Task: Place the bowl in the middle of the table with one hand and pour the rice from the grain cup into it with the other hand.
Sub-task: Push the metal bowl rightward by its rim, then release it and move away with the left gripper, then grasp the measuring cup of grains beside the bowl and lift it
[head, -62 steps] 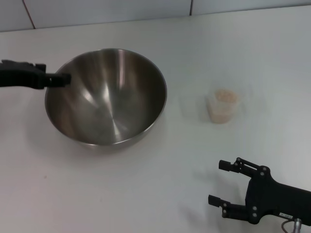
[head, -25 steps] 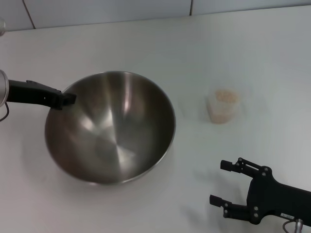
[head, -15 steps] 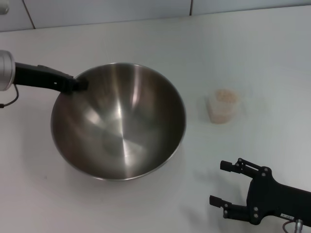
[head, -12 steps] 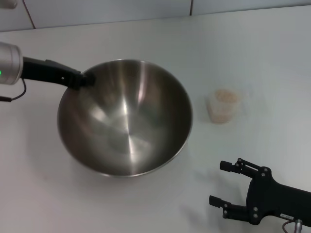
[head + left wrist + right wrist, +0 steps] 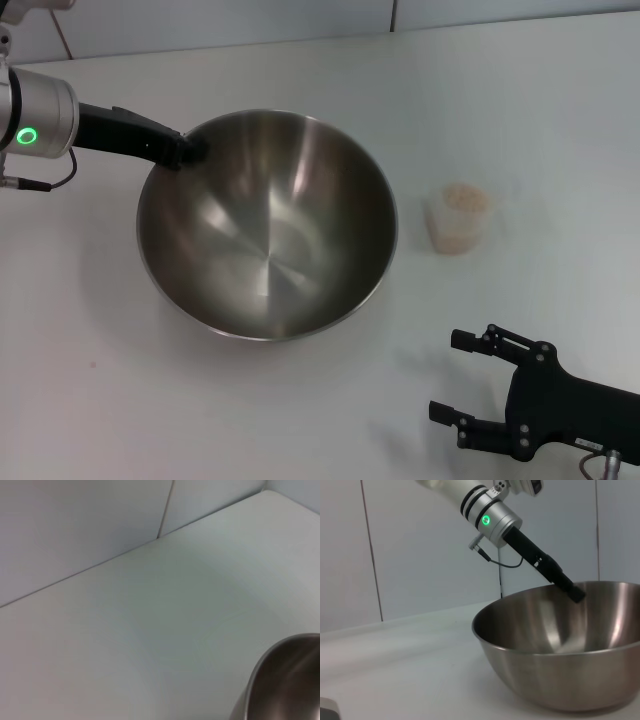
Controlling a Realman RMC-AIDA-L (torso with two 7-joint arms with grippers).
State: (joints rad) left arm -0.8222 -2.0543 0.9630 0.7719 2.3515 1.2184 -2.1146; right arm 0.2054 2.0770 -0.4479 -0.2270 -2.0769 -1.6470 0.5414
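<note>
Next, I close my right gripper on the clear grain cup's outer side [image 5: 487, 210], facing away from the bowl.
The steel bowl [image 5: 268, 225] sits left of the middle of the white table [image 5: 330, 400]. My left gripper [image 5: 186, 151] is shut on the bowl's far-left rim. The right wrist view also shows the bowl [image 5: 570, 670] and the left gripper [image 5: 575, 594] at its rim. The left wrist view shows only an edge of the bowl [image 5: 285, 680]. The clear grain cup [image 5: 458, 220] stands upright to the right of the bowl, with the rice [image 5: 463, 198] in it. My right gripper [image 5: 460, 376] is open and empty near the table's front edge, nearer to me than the cup.
A pale wall [image 5: 220, 20] runs along the table's far edge. The silver left arm [image 5: 40, 125] with a green light reaches in over the table's left side. Bare tabletop lies between the bowl and the cup.
My left gripper has carried the bowl to the right and a little nearer to me, toward the cup. The cup and my right gripper have not moved.
</note>
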